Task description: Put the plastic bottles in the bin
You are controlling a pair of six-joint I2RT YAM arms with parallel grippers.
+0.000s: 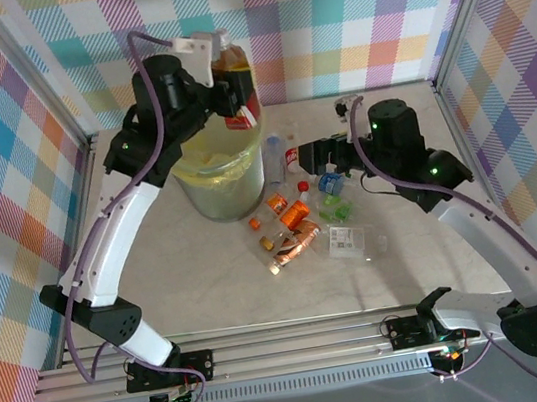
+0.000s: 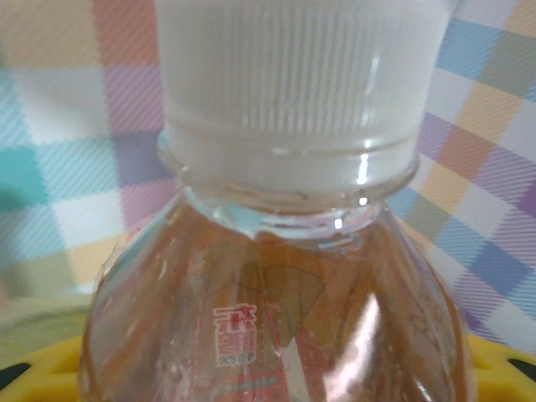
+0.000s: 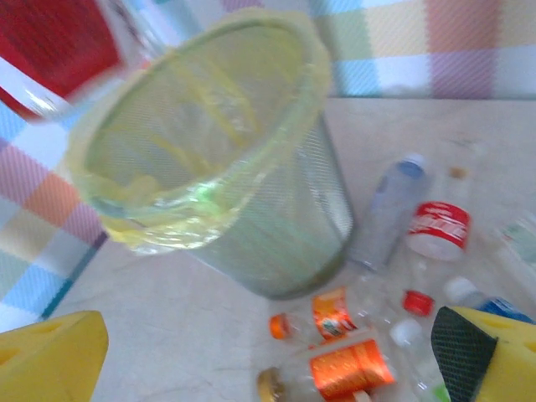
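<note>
My left gripper has the plastic bottle. Next, I let go of it with that gripper inside the yellow bag lining the bin (image 1: 203, 157), close to its front rim.
My left gripper (image 1: 236, 94) is raised over the bin (image 1: 222, 196) and shut on a plastic bottle (image 1: 230, 63) with a white cap and a red label. That bottle (image 2: 276, 335) crowds the left wrist view, a yellow fingertip (image 2: 42, 373) showing at each side. The bin (image 3: 251, 218) is tall, round and lined with a yellow bag. To its right, several crushed bottles lie on the table: an orange-labelled one (image 1: 298, 213), a blue one (image 1: 329, 184), a green one (image 1: 337, 212). My right gripper (image 1: 315, 159) hovers open above them, nothing between its fingers.
A blue-capped bottle (image 3: 389, 209) and a red-labelled one (image 3: 440, 228) lie close by the bin's right side. A clear bottle (image 1: 347, 241) lies nearest the front. Plaid walls enclose the table on three sides. Bare tabletop stretches in front of the pile.
</note>
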